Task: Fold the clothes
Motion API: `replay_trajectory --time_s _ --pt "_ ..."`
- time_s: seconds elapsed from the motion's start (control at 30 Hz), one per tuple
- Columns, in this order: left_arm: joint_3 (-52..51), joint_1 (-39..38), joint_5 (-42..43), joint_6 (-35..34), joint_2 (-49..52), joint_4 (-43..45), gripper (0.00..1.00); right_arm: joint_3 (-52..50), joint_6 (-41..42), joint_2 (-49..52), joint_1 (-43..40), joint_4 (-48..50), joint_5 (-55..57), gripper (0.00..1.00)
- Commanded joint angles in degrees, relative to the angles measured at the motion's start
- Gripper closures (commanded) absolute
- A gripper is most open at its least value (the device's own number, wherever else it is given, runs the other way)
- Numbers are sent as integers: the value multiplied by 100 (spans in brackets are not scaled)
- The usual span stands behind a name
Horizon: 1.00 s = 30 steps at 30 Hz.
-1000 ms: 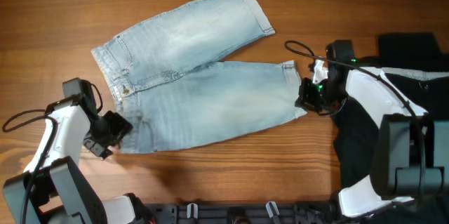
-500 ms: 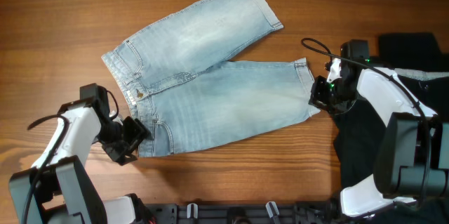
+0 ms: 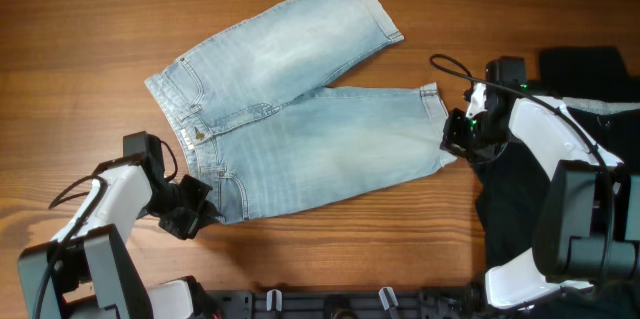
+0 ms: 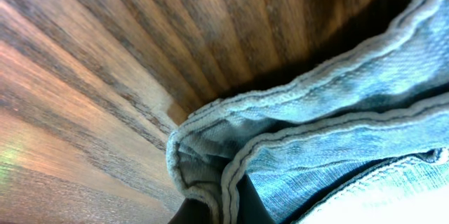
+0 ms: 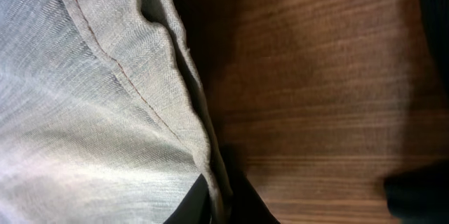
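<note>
The left gripper should release the folded-over near end of the waistband close beside the waistband's far corner (image 3: 137, 101).
The clothes, light blue denim shorts (image 3: 290, 109), lie spread flat on the wooden table, waistband at the left, two legs reaching right. My left gripper (image 3: 200, 211) is shut on the waistband's near corner (image 4: 210, 175), whose edge runs between the dark fingers (image 4: 252, 206). My right gripper (image 3: 452, 141) is shut on the hem of the nearer leg (image 5: 203, 161); the cloth edge sits pinched between its black fingers (image 5: 186, 206).
Black garments (image 3: 585, 69) lie at the table's right edge, behind and under the right arm (image 3: 540, 139). A black cable (image 3: 450, 64) loops near the right wrist. The table's front edge carries a black rail (image 3: 330, 304).
The left gripper slid in to the waistband's near corner and closed on it. The shorts shifted right a second ago and have since stayed put. The right gripper keeps its hold.
</note>
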Motion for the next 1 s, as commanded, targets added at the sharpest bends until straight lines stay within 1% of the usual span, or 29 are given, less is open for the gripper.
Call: replay_trajectory --time_s 0.0,0.03,0.07,0.1,0.2,0.23,0.3,0.33,0.37,0.4,0.47,0.5,0.57,0.6,0.63,0.7,0.73,0.83,0.87,0.97 --pt "24 175 -1012 125 -166 -302 96 122 -33 -116 -2 -59 122 87" --pt "94 223 -1036 125 -334 -435 96 122 -31 -116 -2 -98 122 83" --pt "155 275 -1073 125 -527 -542 96 120 -28 -116 -2 -140 127 50" --pt "192 321 -1075 125 -743 -605 96 118 -15 -116 -2 -175 127 26" --pt "192 332 -1071 120 -1084 -673 96 24 61 -114 -2 -382 125 26" --pt "190 332 -1067 120 -1099 -673 96 -55 131 -116 -2 -511 125 27" --pt "190 330 -1043 122 -1097 -675 96 -286 116 -116 -2 -791 4 39" --pt "190 330 -1047 122 -1097 -675 96 -450 74 -116 -2 -848 -341 46" --pt "190 330 -1047 122 -1097 -673 96 -625 -28 -116 -2 -800 -778 47" --pt "190 330 -1047 122 -1097 -671 96 -789 0 -116 -2 -682 -866 48" --pt "190 330 -1047 122 -1097 -673 96 -1051 238 -116 -2 -422 -863 53" --pt "190 330 -1049 122 -1097 -673 96 -1119 282 -116 -2 -306 -861 60" --pt "190 332 -1049 125 -1097 -691 96 -1106 289 -116 -2 -81 -765 77" --pt "190 332 -1047 122 -1097 -691 96 -1023 293 -116 -2 -63 -540 89" --pt "190 332 -1047 125 -1097 -697 96 -876 286 -118 -2 -118 -374 95" --pt "240 332 -1047 125 -1108 -837 96 -402 240 -201 -2 -590 -227 96" --pt "400 332 -1047 149 -1211 -1174 96 149 -66 -420 -2 -1255 -160 96" --pt "844 332 -1029 278 -1530 -1801 96 890 -249 -964 -2 -2253 7 96" --pt "1104 332 -1029 341 -1749 -2142 96 1244 -251 -1290 -2 -2590 68 96" --pt "1615 332 -1038 426 -2264 -2761 96 1873 -238 -1941 -2 -3012 92 96"
